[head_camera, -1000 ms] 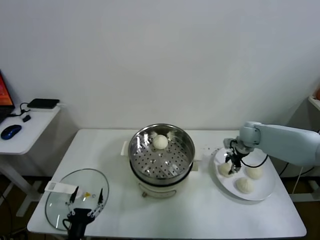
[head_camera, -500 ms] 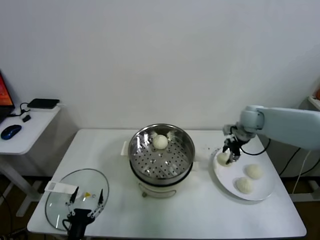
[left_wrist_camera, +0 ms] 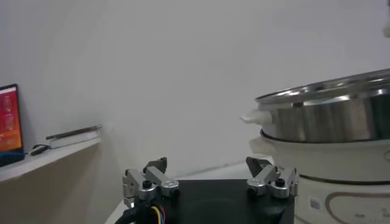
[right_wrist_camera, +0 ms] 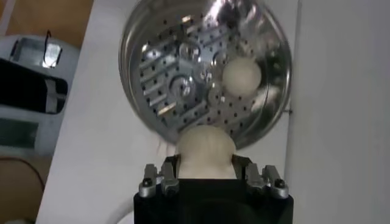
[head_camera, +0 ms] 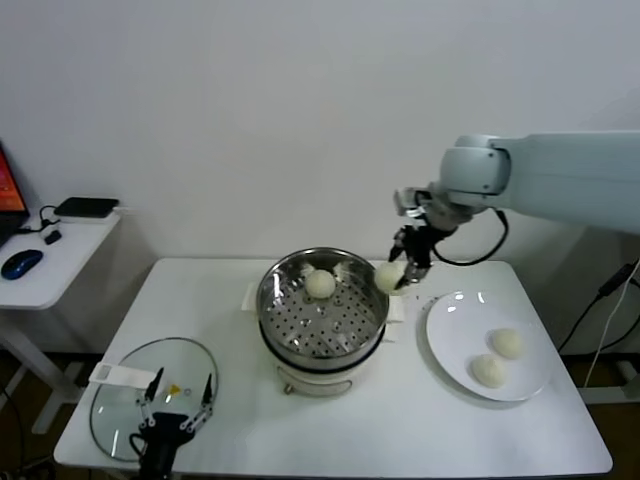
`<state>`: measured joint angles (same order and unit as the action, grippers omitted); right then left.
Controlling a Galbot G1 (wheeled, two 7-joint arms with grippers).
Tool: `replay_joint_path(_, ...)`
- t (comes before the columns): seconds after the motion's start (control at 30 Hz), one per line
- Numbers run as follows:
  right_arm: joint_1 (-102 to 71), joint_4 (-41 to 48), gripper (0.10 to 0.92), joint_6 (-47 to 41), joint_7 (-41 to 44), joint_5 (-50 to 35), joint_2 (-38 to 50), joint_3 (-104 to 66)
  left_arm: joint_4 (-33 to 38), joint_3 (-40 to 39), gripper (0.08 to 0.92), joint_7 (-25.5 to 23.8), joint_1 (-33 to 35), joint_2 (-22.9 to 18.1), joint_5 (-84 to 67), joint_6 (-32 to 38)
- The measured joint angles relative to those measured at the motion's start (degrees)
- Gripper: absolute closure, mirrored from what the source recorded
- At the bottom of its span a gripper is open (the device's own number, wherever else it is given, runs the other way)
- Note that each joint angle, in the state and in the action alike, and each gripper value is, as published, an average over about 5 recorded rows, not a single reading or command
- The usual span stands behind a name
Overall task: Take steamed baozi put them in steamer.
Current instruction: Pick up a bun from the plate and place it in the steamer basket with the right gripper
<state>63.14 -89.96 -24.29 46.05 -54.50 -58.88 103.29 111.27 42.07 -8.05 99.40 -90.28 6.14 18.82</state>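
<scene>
My right gripper should release the baozi it holds on the steamer's perforated bottom, next to the other baozi (head_camera: 290, 304) (right_wrist_camera: 222, 33), toward the glass lid.
My right gripper (head_camera: 400, 270) is shut on an off-white baozi (head_camera: 388, 277) and holds it in the air just over the right rim of the steel steamer (head_camera: 322, 310). In the right wrist view the held baozi (right_wrist_camera: 205, 150) sits between the fingers above the steamer's edge (right_wrist_camera: 152, 131). One baozi (head_camera: 320, 284) lies on the steamer's perforated floor at the back; it also shows in the right wrist view (right_wrist_camera: 241, 75). Two more baozi (head_camera: 507, 343) (head_camera: 489, 371) lie on the white plate (head_camera: 450, 345) to the right. My left gripper (head_camera: 172, 400) is open, parked low over the glass lid.
The glass lid (head_camera: 115, 395) lies at the table's front left corner. A side desk (head_camera: 45, 265) with a mouse stands to the left. In the left wrist view the steamer (left_wrist_camera: 329, 115) stands on its cream base behind the open left gripper (left_wrist_camera: 210, 179).
My right gripper has lifted a baozi off the plate and carried it up and left to the steamer's right rim. The plate now holds two baozi. The left arm has not moved.
</scene>
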Motion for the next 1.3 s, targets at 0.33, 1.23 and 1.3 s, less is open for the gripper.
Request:
replay_joint_path(0.33,-8.18,5.29,0.423,-4.77,-3.83,-1.21,-11.05,-7.82,-0.22,0.37,0.177,-0.01,0.19,-0.01,0.08,0.02)
replay_joint_path(1.23,-24.18,22.62,0.411,-5.81,-3.38,5.99,-24.67,-11.86,-1.01,0.58,0.177,-0.02,-0.21,-0.17,0.03,-0.08)
replay_joint_path(1.3,-24.31,22.90,0.374,-5.73,-3.32,6.06,-24.80,-12.05,-1.00,0.58,0.177,-0.03,-0.22,-0.18,0.01,-0.10)
